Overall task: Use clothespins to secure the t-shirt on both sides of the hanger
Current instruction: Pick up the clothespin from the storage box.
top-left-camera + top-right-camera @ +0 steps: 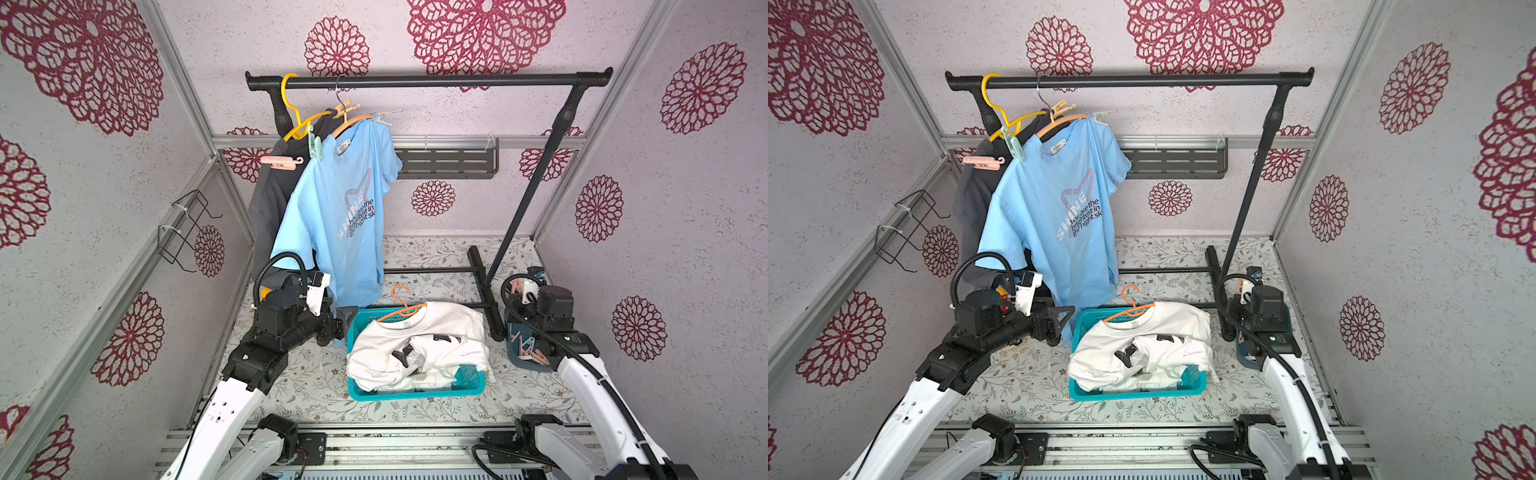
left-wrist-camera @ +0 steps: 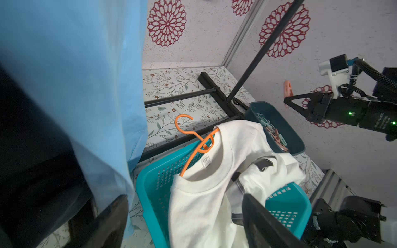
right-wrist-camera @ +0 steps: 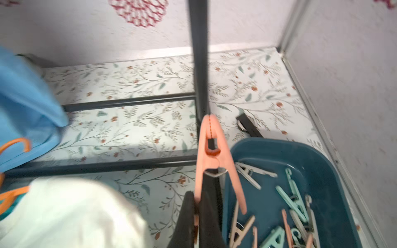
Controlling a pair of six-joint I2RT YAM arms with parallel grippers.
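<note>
My right gripper holds the peach-pink clothespin above the dark blue bin. My left gripper needs to next take hold of the loose end (image 1: pixel 517 285) (image 2: pixel 287 84) of the clothespin.
A light blue t-shirt (image 1: pixel 340 208) hangs on a tan hanger (image 1: pixel 353 121) from the black rail (image 1: pixel 436 80). A mint clothespin (image 1: pixel 316 146) grips its left shoulder and a whitish one (image 1: pixel 385 115) sits at the right shoulder. My left gripper (image 2: pixel 189 225) is open, low beside the shirt's hem (image 2: pixel 120 171) and the teal basket (image 2: pixel 150 193), with nothing between its fingers. My right gripper (image 3: pixel 196 214) is shut on one leg of a peach-pink clothespin (image 3: pixel 212 150), held above the dark blue bin (image 3: pixel 322 167) of several loose clothespins (image 3: pixel 294 199).
A white t-shirt (image 1: pixel 419 345) on an orange hanger (image 1: pixel 401 307) lies in the teal basket. A dark grey shirt (image 1: pixel 270 195) on a yellow hanger (image 1: pixel 297 120) carries a pink peg (image 1: pixel 279 162). The rack's slanted post (image 1: pixel 528 195) and foot bars (image 1: pixel 482 291) stand near my right arm.
</note>
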